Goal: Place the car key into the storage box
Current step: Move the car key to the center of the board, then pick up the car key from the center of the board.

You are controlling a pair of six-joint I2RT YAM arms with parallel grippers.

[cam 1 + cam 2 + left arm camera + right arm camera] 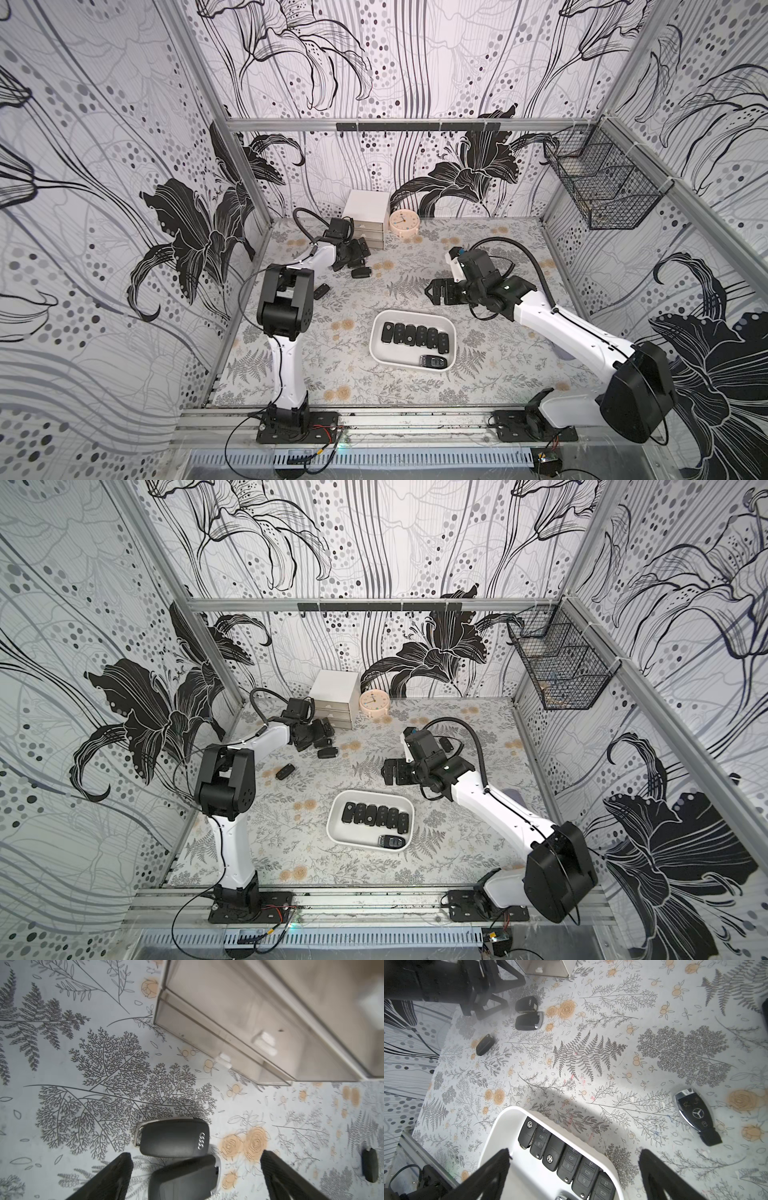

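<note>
My left gripper is going to close on the body of the black car key (360, 272) (182, 1181) with the silver end, beside the key with the four-ring logo.
Two black car keys lie side by side on the mat. One carries a four-ring logo (173, 1138); the other has a silver end (184, 1178) and sits between the fingers of my left gripper (196, 1159), which is open and holds nothing. In a top view the left gripper (353, 253) hovers by the drawer cabinet. The white storage box (395, 353) (353, 833) holds a row of several black keys plus one more. My right gripper (574, 1154) (436, 291) is open and empty over the box's rim (500, 1126).
A small white drawer cabinet (368, 220) and a pink clock (403, 223) stand at the back. A wire basket (602, 183) hangs on the right wall. Loose keys lie on the mat: a small one (321, 291) and a star-logo one (695, 1118).
</note>
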